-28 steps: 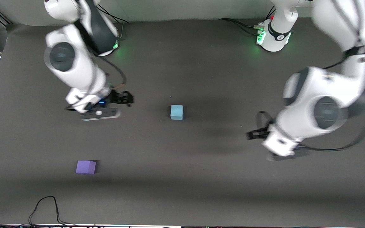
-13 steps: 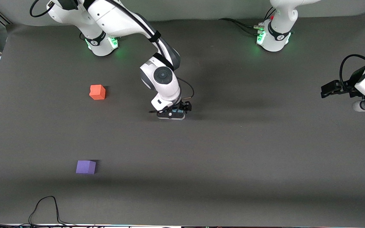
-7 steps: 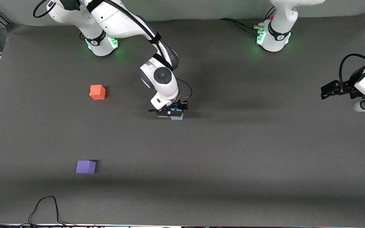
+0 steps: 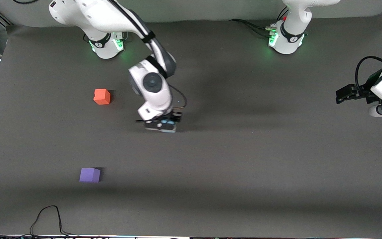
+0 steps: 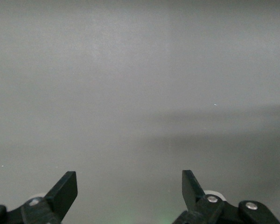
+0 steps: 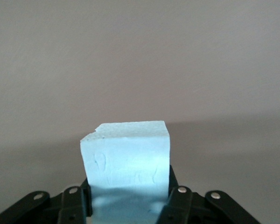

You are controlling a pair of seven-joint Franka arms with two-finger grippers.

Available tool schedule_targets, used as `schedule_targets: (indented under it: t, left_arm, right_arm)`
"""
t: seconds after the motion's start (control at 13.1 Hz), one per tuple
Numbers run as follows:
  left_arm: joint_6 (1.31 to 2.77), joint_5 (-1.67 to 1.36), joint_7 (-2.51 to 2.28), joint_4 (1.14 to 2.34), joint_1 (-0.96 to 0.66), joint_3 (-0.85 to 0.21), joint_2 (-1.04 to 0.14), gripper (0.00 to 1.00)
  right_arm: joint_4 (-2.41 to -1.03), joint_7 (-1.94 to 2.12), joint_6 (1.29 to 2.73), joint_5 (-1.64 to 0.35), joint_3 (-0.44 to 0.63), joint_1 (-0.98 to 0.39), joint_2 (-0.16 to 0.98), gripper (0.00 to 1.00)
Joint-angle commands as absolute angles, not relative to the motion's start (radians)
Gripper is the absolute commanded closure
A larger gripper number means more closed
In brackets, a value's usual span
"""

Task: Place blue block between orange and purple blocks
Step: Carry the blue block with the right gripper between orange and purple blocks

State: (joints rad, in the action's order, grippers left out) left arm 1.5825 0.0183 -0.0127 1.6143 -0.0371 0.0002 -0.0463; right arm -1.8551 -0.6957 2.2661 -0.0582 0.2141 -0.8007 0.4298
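Observation:
The robot's right gripper needs to release the blue block on the dark mat halfway [image 4: 99, 133] between the orange block and the purple block. The blue block is held over the table's middle.
My right gripper [image 4: 167, 127] is shut on the pale blue block [image 6: 126, 163] and holds it over the middle of the table; in the front view only a sliver of the block [image 4: 170, 127] shows under the hand. The orange block [image 4: 101, 96] sits on the table toward the right arm's end. The purple block [image 4: 90, 175] sits nearer the front camera than the orange one. My left gripper [image 4: 343, 94] is open and empty, waiting over the left arm's end of the table; its fingers [image 5: 65, 191] show wide apart.
A black cable [image 4: 46, 217] loops on the table near the front edge, toward the right arm's end. The two arm bases [image 4: 106, 44] stand along the back edge. The dark mat [image 4: 244, 166] covers the table.
My right gripper came down over the blue block, shut on it, and now has carried it toward the right arm's end of the table. The left arm drew back earlier and has stayed still.

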Motion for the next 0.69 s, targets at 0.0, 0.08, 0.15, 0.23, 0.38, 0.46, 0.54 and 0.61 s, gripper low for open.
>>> schedule_targets:
  t: [0.0,0.08,0.15,0.23,0.38,0.46,0.54,0.61]
  left_arm:
    - [1.566,0.012,0.008,1.608,-0.077,0.02,-0.041,0.0]
    - [1.566,0.009,0.008,1.608,-0.09,0.032,-0.041,0.0]
    - [1.566,0.009,0.008,1.608,-0.103,0.046,-0.04,0.0]
    - [1.566,0.009,0.008,1.608,-0.103,0.048,-0.04,0.0]
    - [1.565,0.008,0.008,1.608,-0.094,0.046,-0.037,0.0]
    - [1.565,0.009,0.008,1.608,-0.094,0.046,-0.035,0.0]
    - [1.565,0.005,0.008,1.609,-0.092,0.046,-0.035,0.0]
    - [1.566,-0.008,0.008,1.611,-0.092,0.048,-0.035,0.0]
  right_arm:
    - [-1.907,-0.504,2.131,-0.087,0.317,-0.75,0.278,0.65]
    - [-1.949,-0.414,2.138,-0.089,0.386,-0.741,0.24,0.64]
    - [-2.004,-0.322,2.17,-0.095,0.475,-0.741,0.203,0.64]
    - [-2.073,-0.226,2.228,-0.116,0.55,-0.741,0.175,0.64]
    - [-2.207,-0.059,2.366,-0.187,0.649,-0.742,0.179,0.64]
    - [-2.253,-0.013,2.434,-0.196,0.661,-0.739,0.201,0.64]
    - [-2.291,0.004,2.492,-0.202,0.663,-0.727,0.234,0.63]
    - [-2.325,0.011,2.56,-0.209,0.663,-0.724,0.261,0.63]
